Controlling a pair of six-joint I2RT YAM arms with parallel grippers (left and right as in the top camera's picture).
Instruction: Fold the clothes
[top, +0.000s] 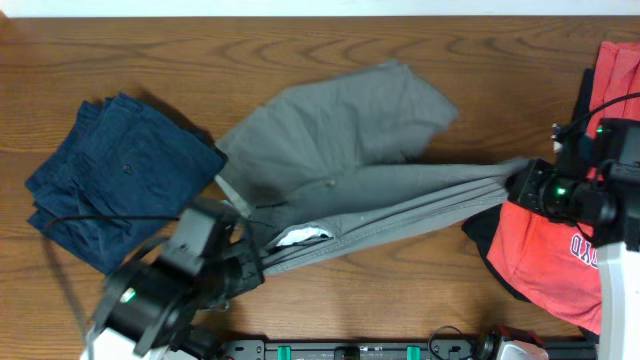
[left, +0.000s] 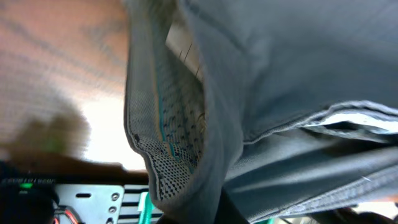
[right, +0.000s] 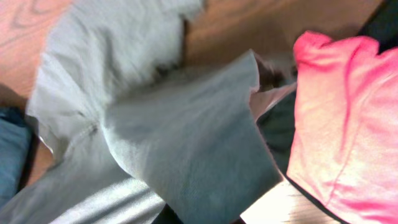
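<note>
The grey shorts' taut end, now stretched across the table's middle, will be let go by my right gripper on the far corner of the other leg's hem (top: 413, 78).
Grey shorts (top: 350, 150) lie across the table's middle, one leg stretched taut between my two grippers. My left gripper (top: 252, 268) is shut on the waistband end at the lower left; the left wrist view shows the pale dotted waistband lining (left: 177, 130) close up. My right gripper (top: 520, 185) is shut on the leg hem at the right; the grey fabric (right: 193, 149) fills the right wrist view. Folded navy trousers (top: 120, 175) lie at the left. The red printed T-shirt (top: 560, 250) lies at the right on a black garment (top: 490, 235).
The table's wooden surface (top: 200, 50) runs along the back. A black rail with green clips (top: 350, 350) lines the front edge. Cables (top: 600, 110) run by the right arm over the red shirt.
</note>
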